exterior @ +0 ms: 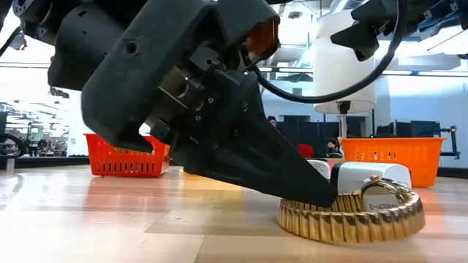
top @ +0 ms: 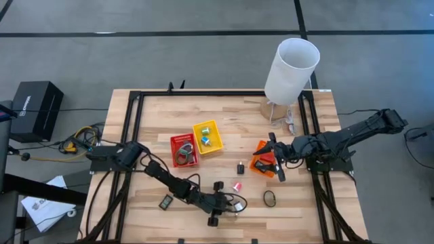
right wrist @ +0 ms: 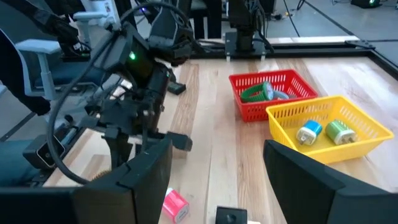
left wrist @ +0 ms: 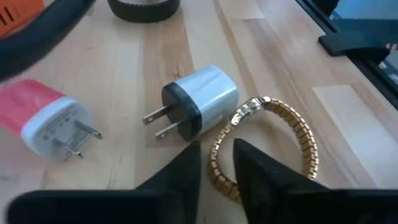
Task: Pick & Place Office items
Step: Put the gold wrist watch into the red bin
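The gold watch's face sits against the white plug adapter, so the robot's left gripper should first drag the watch clear, then close on the watch's band point(left wrist: 216, 159) and lift.
A gold watch point(left wrist: 292, 127) with a stretch band lies flat on the wooden table near its front edge, also seen in the low view point(exterior: 355, 215). My left gripper point(left wrist: 217, 177) is down at it, closing on its band. Beside the watch lie a white plug adapter point(left wrist: 202, 99) and a pink-and-white plug adapter point(left wrist: 50, 121). A black ring point(top: 270, 198) lies to the right. My right gripper point(top: 277, 159) hovers open over the orange tray point(top: 261, 148), holding nothing. My left gripper is closing on the watch's band at the near side of its loop point(left wrist: 217, 155), one finger point(left wrist: 264, 171) inside the loop and one finger point(left wrist: 180, 177) outside. The fingers slant down from the table's left. The watch lies flat on the table.
A red tray point(top: 184, 150) and a yellow tray point(top: 207, 136) with small items stand at mid-table. A tall white cylinder point(top: 291, 68) stands at the back right. A black plug adapter point(top: 240, 167) and a small dark item point(top: 166, 201) lie loose on the wood.
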Available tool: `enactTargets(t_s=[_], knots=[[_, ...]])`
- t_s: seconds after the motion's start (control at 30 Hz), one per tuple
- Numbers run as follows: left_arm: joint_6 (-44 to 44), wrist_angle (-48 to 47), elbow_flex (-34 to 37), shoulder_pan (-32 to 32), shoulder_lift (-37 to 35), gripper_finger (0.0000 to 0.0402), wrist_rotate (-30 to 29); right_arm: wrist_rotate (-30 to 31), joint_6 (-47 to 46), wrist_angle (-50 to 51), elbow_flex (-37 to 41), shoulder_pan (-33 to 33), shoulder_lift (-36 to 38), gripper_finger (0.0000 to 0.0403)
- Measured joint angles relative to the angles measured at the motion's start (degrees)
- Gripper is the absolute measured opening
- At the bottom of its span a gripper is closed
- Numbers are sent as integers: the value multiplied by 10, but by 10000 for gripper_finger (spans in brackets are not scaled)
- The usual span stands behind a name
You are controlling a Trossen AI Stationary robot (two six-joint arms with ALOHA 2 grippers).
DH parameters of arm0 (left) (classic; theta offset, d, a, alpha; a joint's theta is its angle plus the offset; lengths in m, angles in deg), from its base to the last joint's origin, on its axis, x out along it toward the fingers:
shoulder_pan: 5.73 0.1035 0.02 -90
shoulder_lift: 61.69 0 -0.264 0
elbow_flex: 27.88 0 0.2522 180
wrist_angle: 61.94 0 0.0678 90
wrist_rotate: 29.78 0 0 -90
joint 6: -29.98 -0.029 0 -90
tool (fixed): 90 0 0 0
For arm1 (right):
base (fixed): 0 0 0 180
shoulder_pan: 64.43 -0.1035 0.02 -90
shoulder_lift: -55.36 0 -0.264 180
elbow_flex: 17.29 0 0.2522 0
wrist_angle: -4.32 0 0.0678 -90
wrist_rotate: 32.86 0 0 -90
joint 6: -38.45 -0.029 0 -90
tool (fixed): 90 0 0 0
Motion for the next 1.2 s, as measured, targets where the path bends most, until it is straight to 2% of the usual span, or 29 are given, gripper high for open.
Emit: enactTargets(t_s=[0.17,0.27,0.43,0.67,0.87,1.2], knots=[[-14,-23,1,0,-11,17,0,0,0,1,0,0,0,244],[-19,-77,1,0,-30,7,5,0,0,2,0,0,0,244],[-28,-192,4,-1,-80,26,6,0,23,-1,0,0,0,244],[-66,-271,3,5,-141,53,9,0,29,-3,0,0,0,244],[-56,-268,2,17,-135,90,54,0,30,-2,0,1,0,244],[-36,-271,3,22,-121,147,71,0,30,-3,0,1,0,244]])
